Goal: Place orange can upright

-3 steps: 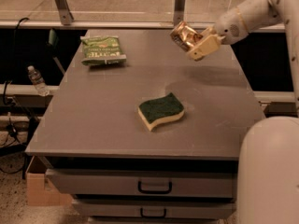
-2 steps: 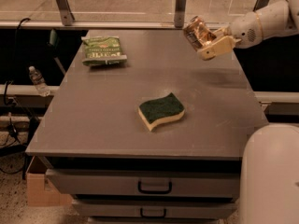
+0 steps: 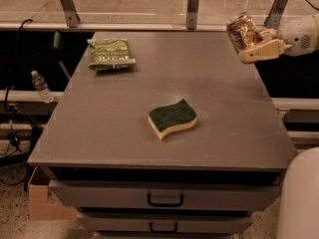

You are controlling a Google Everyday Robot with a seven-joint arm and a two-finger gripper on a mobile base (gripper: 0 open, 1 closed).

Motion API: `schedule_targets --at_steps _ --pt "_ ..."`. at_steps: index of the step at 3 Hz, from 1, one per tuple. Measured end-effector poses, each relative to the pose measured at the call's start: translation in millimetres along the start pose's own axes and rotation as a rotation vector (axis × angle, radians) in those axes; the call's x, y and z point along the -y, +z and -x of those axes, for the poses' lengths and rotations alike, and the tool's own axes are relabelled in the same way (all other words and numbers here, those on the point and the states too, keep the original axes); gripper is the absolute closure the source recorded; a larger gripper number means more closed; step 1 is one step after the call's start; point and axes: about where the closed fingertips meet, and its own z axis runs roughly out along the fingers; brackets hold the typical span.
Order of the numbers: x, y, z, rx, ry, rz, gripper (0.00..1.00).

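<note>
Next, I stand the orange can on the grey table (image 3: 242, 90) by the edge nearest my arm, beyond the sponge.
The orange can (image 3: 239, 31) is a shiny orange-copper drink can, held in the air above the far right edge of the grey table (image 3: 124, 133), tilted slightly. My gripper (image 3: 255, 43) reaches in from the right and is shut on the can, its cream fingers (image 3: 261, 50) wrapped around the can's lower right side. The white arm (image 3: 301, 35) extends off the right edge.
A green snack bag (image 3: 110, 54) lies flat at the far left of the table. A green and yellow sponge (image 3: 172, 118) lies near the middle. Drawers (image 3: 164, 199) sit under the front edge. A water bottle (image 3: 40, 86) stands left of the table. A white robot body part (image 3: 301, 203) fills the lower right.
My gripper has carried the can to the right and slightly up, from over the far right part of the table out to its right edge.
</note>
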Motion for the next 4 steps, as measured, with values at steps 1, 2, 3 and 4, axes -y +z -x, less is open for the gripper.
schedule_targets --at_steps 1,2,3,4 --pt "-9.8 -7.5 -14.0 0.046 0.013 0.037 1.0" --pt "-21.4 -3.7 -22.2 0.08 -0.039 0.08 1.0" --pt "-31.1 2.2 -28.8 0.087 -0.132 0.107 1.0" --pt "-43.6 16.4 -41.4 0.113 -0.242 0.154 1.0"
